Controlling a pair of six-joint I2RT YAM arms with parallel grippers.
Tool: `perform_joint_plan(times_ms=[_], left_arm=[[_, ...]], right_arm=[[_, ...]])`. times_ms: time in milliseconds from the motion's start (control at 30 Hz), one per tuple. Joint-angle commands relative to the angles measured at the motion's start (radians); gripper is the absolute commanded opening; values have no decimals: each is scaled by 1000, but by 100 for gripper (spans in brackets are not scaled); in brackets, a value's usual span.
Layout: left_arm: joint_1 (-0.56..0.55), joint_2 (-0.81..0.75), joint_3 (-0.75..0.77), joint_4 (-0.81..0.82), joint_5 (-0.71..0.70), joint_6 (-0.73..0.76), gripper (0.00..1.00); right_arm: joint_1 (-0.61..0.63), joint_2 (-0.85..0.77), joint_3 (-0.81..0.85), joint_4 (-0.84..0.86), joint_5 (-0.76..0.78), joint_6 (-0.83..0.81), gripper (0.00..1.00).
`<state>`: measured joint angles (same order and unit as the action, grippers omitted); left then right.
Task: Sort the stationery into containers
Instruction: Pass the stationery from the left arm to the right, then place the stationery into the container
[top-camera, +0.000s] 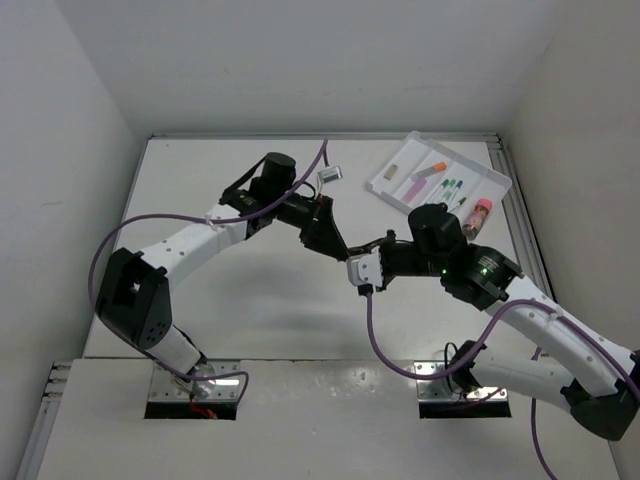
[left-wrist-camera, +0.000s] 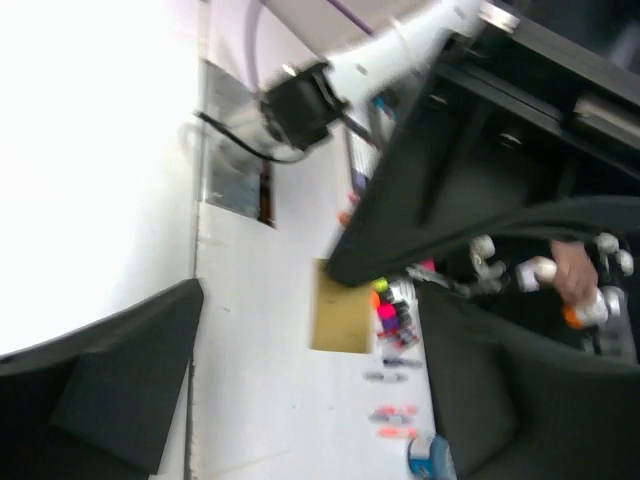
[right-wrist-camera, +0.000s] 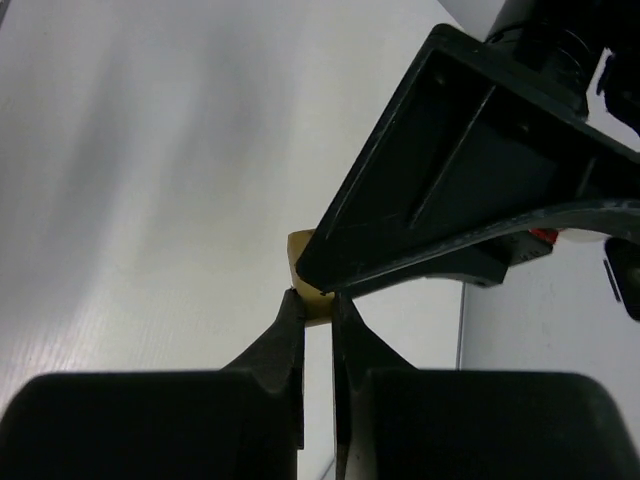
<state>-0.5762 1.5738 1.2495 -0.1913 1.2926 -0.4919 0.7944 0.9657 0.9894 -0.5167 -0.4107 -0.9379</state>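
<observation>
I should let go of the tan eraser block with my right gripper between the small beige piece and the white divided tray's back corner (top-camera: 405, 157).
The white divided tray (top-camera: 478, 172) lies at the far right and holds an orange-tipped marker (top-camera: 432, 170), a lilac stick (top-camera: 414, 186) and green-capped pens (top-camera: 451, 187). A pink bottle-like item lies just inside the tray's near side. Both grippers meet in mid-air over the table's middle. My right gripper (right-wrist-camera: 318, 305) (top-camera: 366, 258) is shut on a tan eraser block (right-wrist-camera: 308, 275). My left gripper (left-wrist-camera: 320, 340) (top-camera: 345, 250) is open, with its fingers (left-wrist-camera: 110, 390) wide on either side of that eraser block (left-wrist-camera: 342, 305). One left finger (right-wrist-camera: 450, 190) crosses in front of the block in the right wrist view.
A metal rail (top-camera: 520, 215) runs along the table's right edge beside the tray. White walls close the left, back and right. In the left wrist view, blurred markers (left-wrist-camera: 392, 412) and the right arm's base plate (left-wrist-camera: 235, 170) show in the background.
</observation>
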Motion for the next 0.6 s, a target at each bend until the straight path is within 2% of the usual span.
perform_joint_plan(times_ms=[0,67,100,167,233,267,333,367,433,467,567], left_arm=[[50,-78,-5,-3,-120,23,100],[125,-92,42,-51,-206,54,100],[195,-90,72,-71,-243,71,100],[299,-80,151,-99,-337,88,100],[361,-67,205,-115,-438,104,100],[405,-51,215,-144,-464,111,100],[443,-37,226,-175,-516,136,100],[467,-28,220,-180,-532,139,100],[483,-17,188,-192,-576,156,100],[492,-15,174,-191,-581,164,100],[499,-6,119,-185,-581,179,100]], right_arm=[[5,8,-5,93,6,51,0],[-35,27,-12,148,23,95,0],[-94,43,-6,177,21,169,0],[-214,122,27,247,27,309,0],[-292,203,64,308,104,405,0],[-364,300,119,322,137,488,0],[-426,404,176,368,273,560,0],[-478,510,245,377,303,636,0],[-530,617,334,370,383,750,0],[-567,733,436,357,407,784,0],[-627,898,643,322,493,875,0]])
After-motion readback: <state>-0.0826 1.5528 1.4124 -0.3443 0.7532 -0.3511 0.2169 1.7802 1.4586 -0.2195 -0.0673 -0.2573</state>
